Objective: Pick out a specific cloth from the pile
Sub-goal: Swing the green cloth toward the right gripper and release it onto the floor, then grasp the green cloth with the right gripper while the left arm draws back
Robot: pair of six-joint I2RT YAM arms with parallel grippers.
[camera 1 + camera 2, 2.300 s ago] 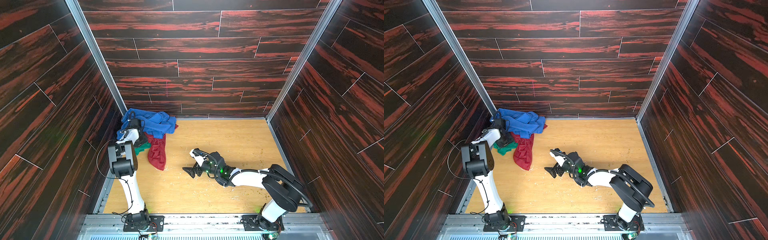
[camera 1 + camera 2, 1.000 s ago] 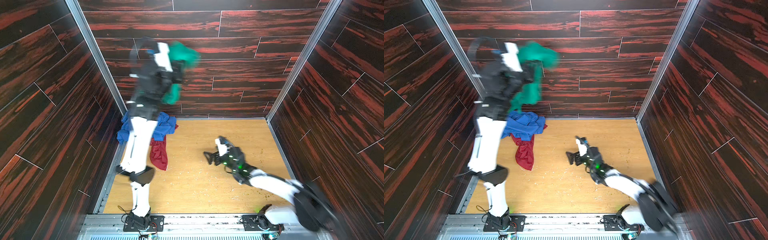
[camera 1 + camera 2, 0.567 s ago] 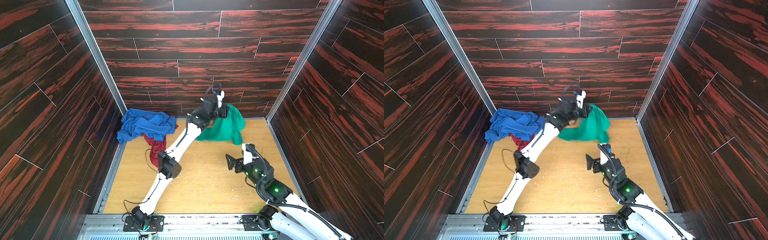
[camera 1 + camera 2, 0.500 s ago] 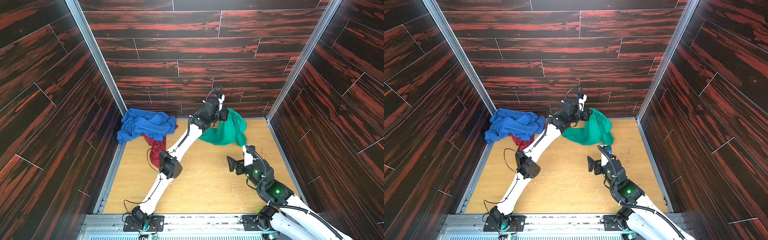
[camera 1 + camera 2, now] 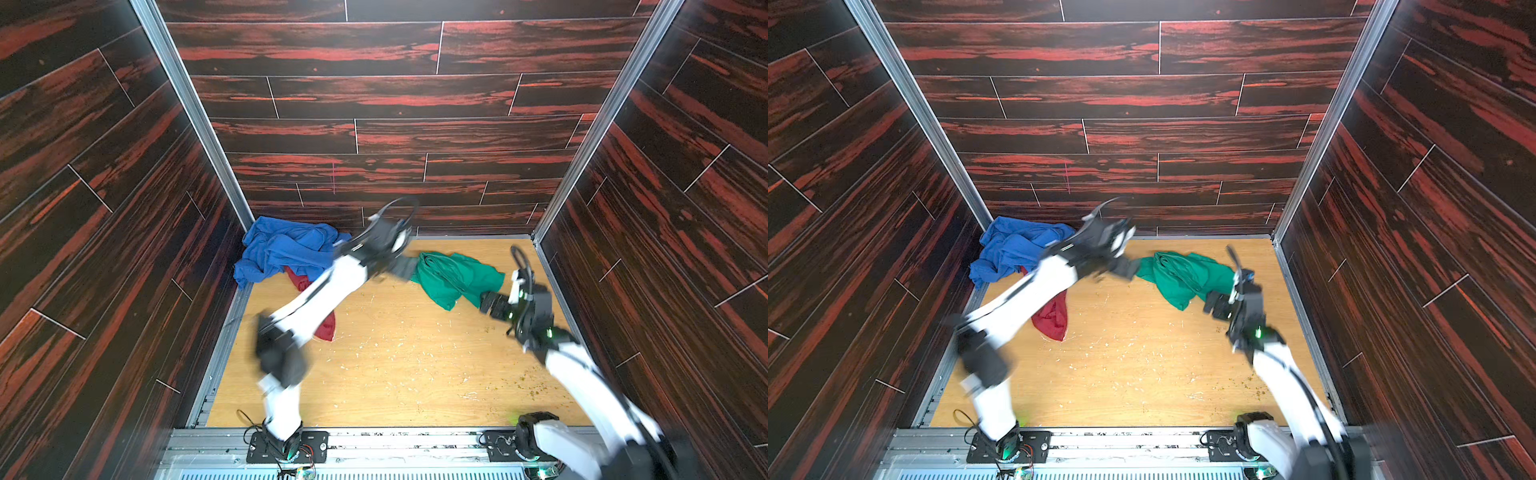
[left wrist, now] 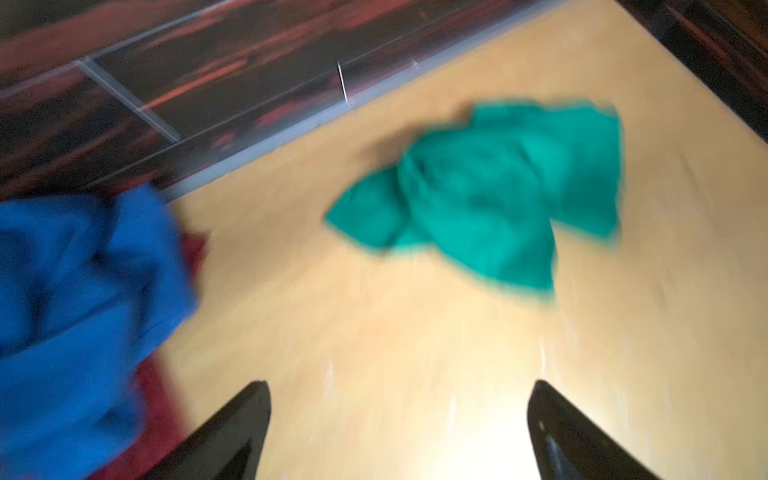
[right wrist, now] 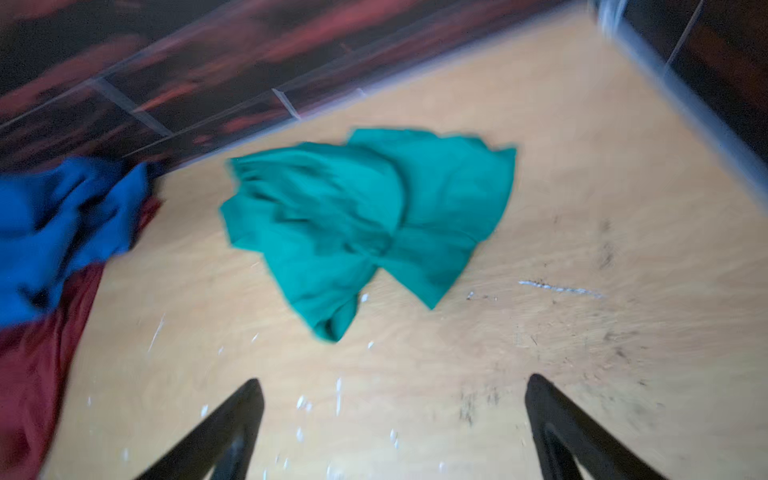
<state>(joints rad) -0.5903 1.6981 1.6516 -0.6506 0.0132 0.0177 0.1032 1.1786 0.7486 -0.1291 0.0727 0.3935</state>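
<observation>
Next, my right gripper should grab the outer corner of the emerald-green cloth [image 5: 500,276] [image 7: 507,158], the one farthest from the royal-blue cloth.
The emerald-green cloth [image 5: 453,276] [image 5: 1183,276] lies crumpled on the wooden floor at the back right, apart from the pile. The pile [image 5: 286,249] [image 5: 1013,249] sits in the back left corner: a large royal-blue cloth over a dark red cloth [image 5: 1052,318]. My left gripper [image 5: 404,266] [image 6: 399,390] hovers just left of the green cloth [image 6: 478,199], open and empty, blurred by motion. My right gripper [image 5: 490,305] [image 7: 392,395] is open and empty at the near right edge of the green cloth [image 7: 365,216].
Dark red-streaked wood panels wall the cell on three sides, with metal corner posts [image 5: 598,120]. The light wooden floor [image 5: 395,365] is littered with small pale crumbs. The left arm reaches diagonally over the dark red cloth.
My left arm carried the green cloth from the pile up and over to the back right and opened. The cloth now lies on the floor. The right gripper moved towards the back right.
</observation>
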